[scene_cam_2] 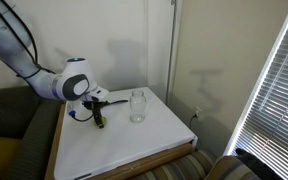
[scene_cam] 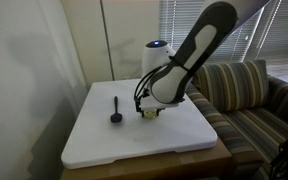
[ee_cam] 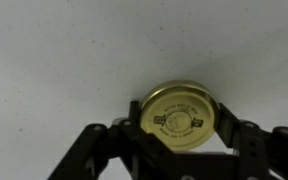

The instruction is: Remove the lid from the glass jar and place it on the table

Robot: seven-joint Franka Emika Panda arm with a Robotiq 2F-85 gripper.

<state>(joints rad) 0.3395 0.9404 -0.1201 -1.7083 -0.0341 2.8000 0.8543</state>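
Observation:
Next, I release the lid on the white table (scene_cam: 142, 114) beside the black round-based thing with the stick handle.
My gripper (ee_cam: 181, 135) is shut on the lid (ee_cam: 180, 115), a flat gold disc with print on its face, held between the two black fingers just over the white table (ee_cam: 54, 60). In both exterior views the gripper (scene_cam: 149, 113) (scene_cam_2: 98, 120) is low over the table (scene_cam: 104, 145) (scene_cam_2: 134, 148). The glass jar (scene_cam_2: 137, 105) stands upright and open on the table, a little apart from the gripper. In the exterior view with the sofa on the right, the arm hides the jar.
A black round-based thing with a stick handle (scene_cam: 115, 113) lies flat on the table beside the gripper. A striped sofa (scene_cam: 249, 100) (scene_cam_2: 4, 130) runs along one table edge. A wall is behind the table, and window blinds (scene_cam_2: 274, 90) are off to the side.

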